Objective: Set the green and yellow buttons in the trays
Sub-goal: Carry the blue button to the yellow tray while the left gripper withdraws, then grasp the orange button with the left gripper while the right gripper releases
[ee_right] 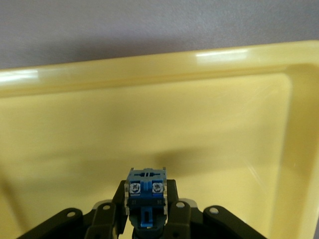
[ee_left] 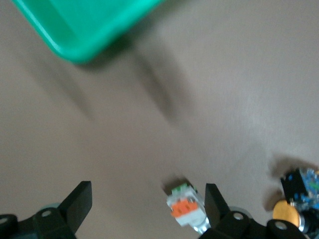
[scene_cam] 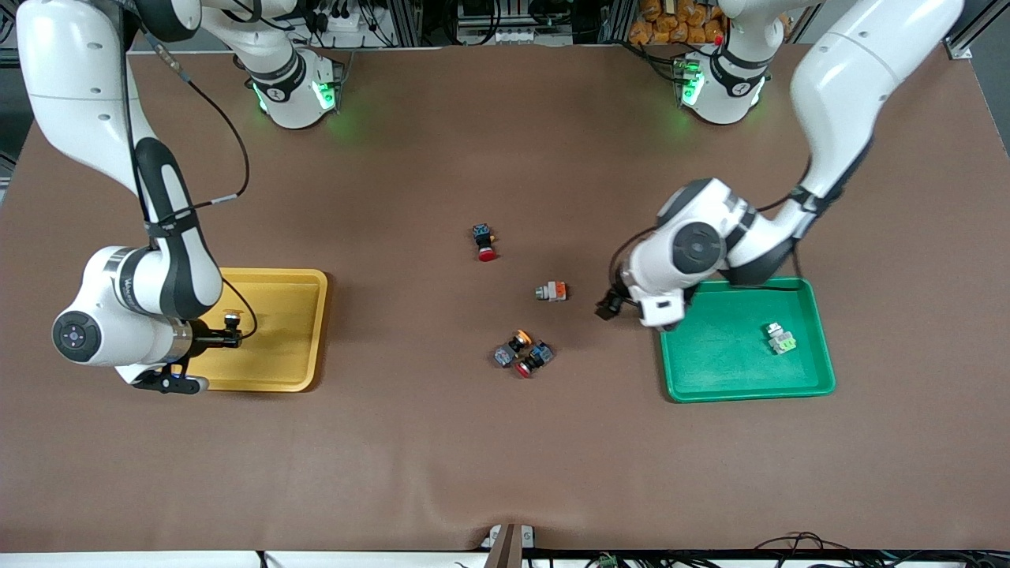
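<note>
The orange-blocked silver button is on the brown mat, so my left gripper goes to it next and closes on both sides of its orange block (scene_cam: pixel 559 290) (ee_left: pixel 185 207).
My right gripper (scene_cam: pixel 225 335) is shut on a yellow-capped button (scene_cam: pixel 231 319) with a black-and-blue body (ee_right: pixel 145 185) and holds it just above the floor of the yellow tray (scene_cam: pixel 296 315). My left gripper (scene_cam: pixel 610 306) is open and empty, low over the table between the green tray (scene_cam: pixel 710 379) and the orange-blocked silver button (scene_cam: pixel 551 292). In the left wrist view that button (ee_left: pixel 185 209) lies close to one finger (ee_left: pixel 215 201). The green-blocked silver button (scene_cam: pixel 780 338) lies in the green tray. A second yellow-capped button (scene_cam: pixel 517 341) lies in a cluster mid-table.
A red-capped switch (scene_cam: pixel 532 360) touches the yellow-capped button in the cluster. Another red-capped switch (scene_cam: pixel 484 241) lies farther from the front camera, mid-table. The brown mat (scene_cam: pixel 442 457) covers the table. The green tray's corner (ee_left: pixel 79 30) shows in the left wrist view.
</note>
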Motion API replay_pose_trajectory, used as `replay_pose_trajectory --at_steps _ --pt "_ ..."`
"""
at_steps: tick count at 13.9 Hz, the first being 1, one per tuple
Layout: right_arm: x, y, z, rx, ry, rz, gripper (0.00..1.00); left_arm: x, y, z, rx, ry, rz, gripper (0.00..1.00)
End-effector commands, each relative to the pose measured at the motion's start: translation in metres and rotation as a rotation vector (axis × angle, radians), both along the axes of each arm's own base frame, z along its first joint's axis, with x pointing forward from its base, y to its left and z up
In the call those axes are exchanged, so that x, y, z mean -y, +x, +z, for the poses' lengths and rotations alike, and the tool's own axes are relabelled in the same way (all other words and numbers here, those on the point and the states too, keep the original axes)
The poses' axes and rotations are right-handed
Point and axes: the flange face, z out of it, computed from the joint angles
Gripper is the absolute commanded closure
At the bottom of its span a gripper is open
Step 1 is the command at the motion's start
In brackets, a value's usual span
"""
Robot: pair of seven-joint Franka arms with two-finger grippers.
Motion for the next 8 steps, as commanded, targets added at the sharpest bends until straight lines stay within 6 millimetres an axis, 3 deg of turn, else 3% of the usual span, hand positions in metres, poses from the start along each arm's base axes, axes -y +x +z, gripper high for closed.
replay_pose_trajectory --at_steps 1,2,3,4,8 --pt "-0.005 -0.002 -0.009 -0.001 0.015 0.02 0.81 0.019 -0.005 -0.021 -0.023 -0.039 0.052 0.0" --pt "-0.007 -0.005 -0.013 -0.01 0.016 0.02 0.73 0.027 -0.01 -0.028 -0.033 -0.046 0.056 0.0" --pt "-0.008 -0.005 -0.012 -0.009 0.023 0.013 0.45 0.038 -0.016 -0.03 -0.034 -0.049 0.073 0.0" --pt "-0.007 -0.005 -0.012 -0.009 0.027 0.008 0.0 0.046 -0.02 -0.034 -0.023 -0.051 0.086 0.0" --pt "-0.01 -0.003 -0.01 -0.01 0.039 -0.011 0.0 0.061 -0.021 -0.057 0.035 -0.061 0.143 0.0"
